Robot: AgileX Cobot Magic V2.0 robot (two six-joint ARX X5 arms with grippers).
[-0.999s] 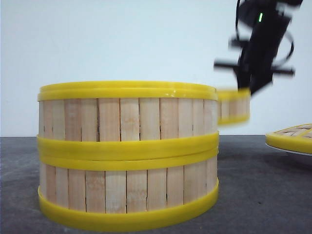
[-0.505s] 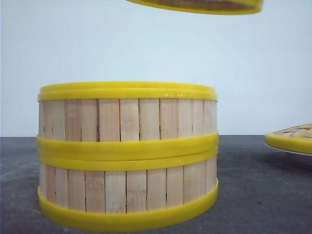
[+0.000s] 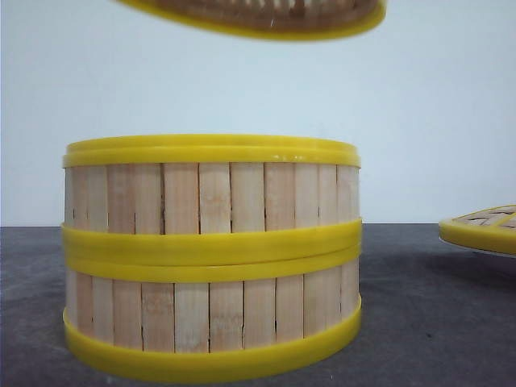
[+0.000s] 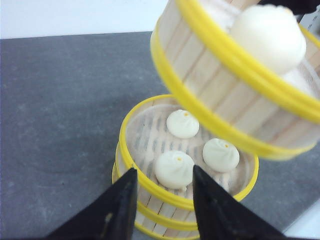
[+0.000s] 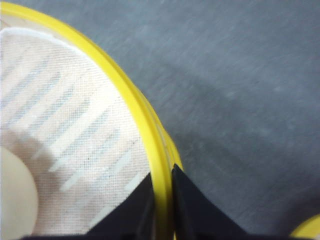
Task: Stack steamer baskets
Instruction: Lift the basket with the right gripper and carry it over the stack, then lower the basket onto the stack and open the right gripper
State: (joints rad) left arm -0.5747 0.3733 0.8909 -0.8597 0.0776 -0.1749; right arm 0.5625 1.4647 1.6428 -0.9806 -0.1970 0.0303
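The robot's right gripper will release the raised steamer basket squarely on the yellow top rim of the basket stack (image 3: 214,149).
Two steamer baskets stand stacked (image 3: 211,258) on the dark table, the top one open with three white buns (image 4: 174,168) inside. The third steamer basket (image 4: 235,85) hangs tilted in the air above and slightly to one side of the stack, with a large bun in it. In the front view only its underside (image 3: 266,20) shows at the top edge. My right gripper (image 5: 162,172) is shut on that basket's yellow rim (image 5: 125,95). My left gripper (image 4: 163,172) hovers open over the near rim of the stack, holding nothing.
A flat yellow-rimmed woven lid (image 3: 484,230) rests at the right on a white plate; its edge (image 5: 310,227) also shows in the right wrist view. Dark grey table (image 4: 60,115) surrounds the stack, with a pale wall behind.
The carried basket rose from beside the stack's right, then moved left and slightly down over the stack. The right arm has left the front view. The stack has not moved.
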